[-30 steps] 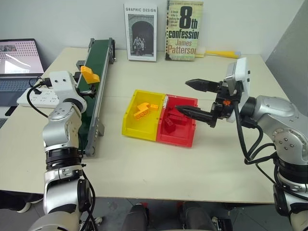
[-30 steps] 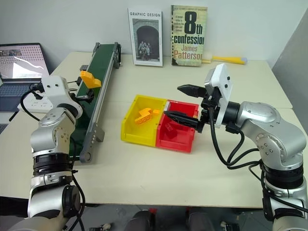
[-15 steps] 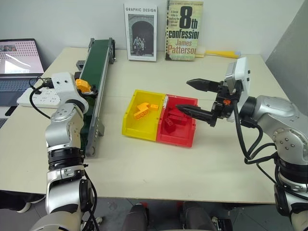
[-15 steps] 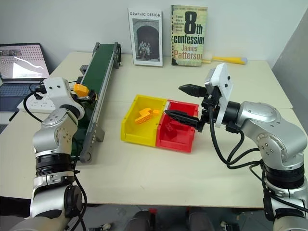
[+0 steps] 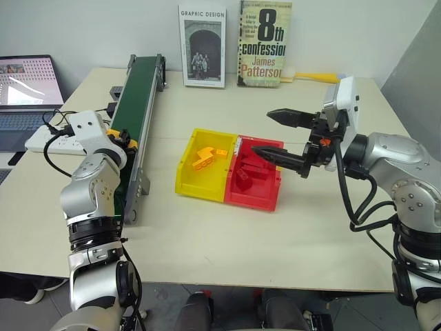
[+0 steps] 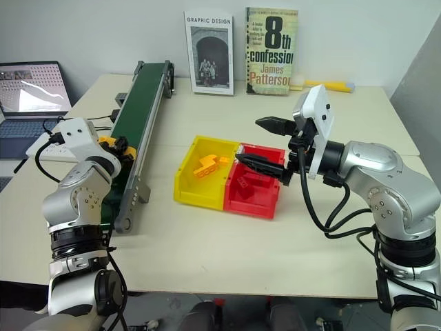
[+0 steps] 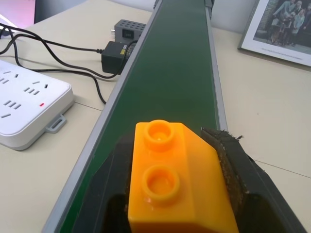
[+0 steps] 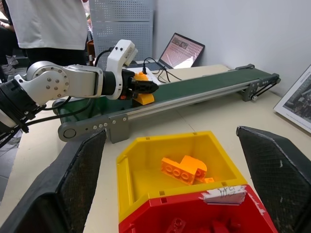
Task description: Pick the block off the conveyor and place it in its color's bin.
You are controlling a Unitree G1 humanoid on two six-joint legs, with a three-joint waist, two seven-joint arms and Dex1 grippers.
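Next, my left gripper lets go of the orange-yellow block in the yellow bin (image 5: 214,177), in front of the orange bricks.
The orange-yellow block (image 7: 172,182) sits between the two black fingers of my left gripper (image 7: 175,194), which is shut on it just over the dark green conveyor (image 5: 136,89), near its middle. From the head, the block (image 6: 105,141) peeks out beside that gripper (image 5: 126,142). The right wrist view shows the same grip on the block (image 8: 144,96). My right gripper (image 5: 262,131) hangs open above the red bin, empty. The yellow bin (image 5: 185,174) stands mid-table and holds orange bricks (image 5: 203,157).
A red bin (image 5: 265,198) with dark red bricks touches the yellow bin's right side. A power strip (image 5: 47,139), cables and a laptop (image 5: 24,83) lie left of the conveyor. Two books (image 5: 263,41) and a yellow-handled brush (image 5: 313,76) stand at the back. A person (image 8: 48,22) stands beyond the table.
The block rode down the belt into my left gripper, whose fingers went from open to shut on it. My right arm has kept still.
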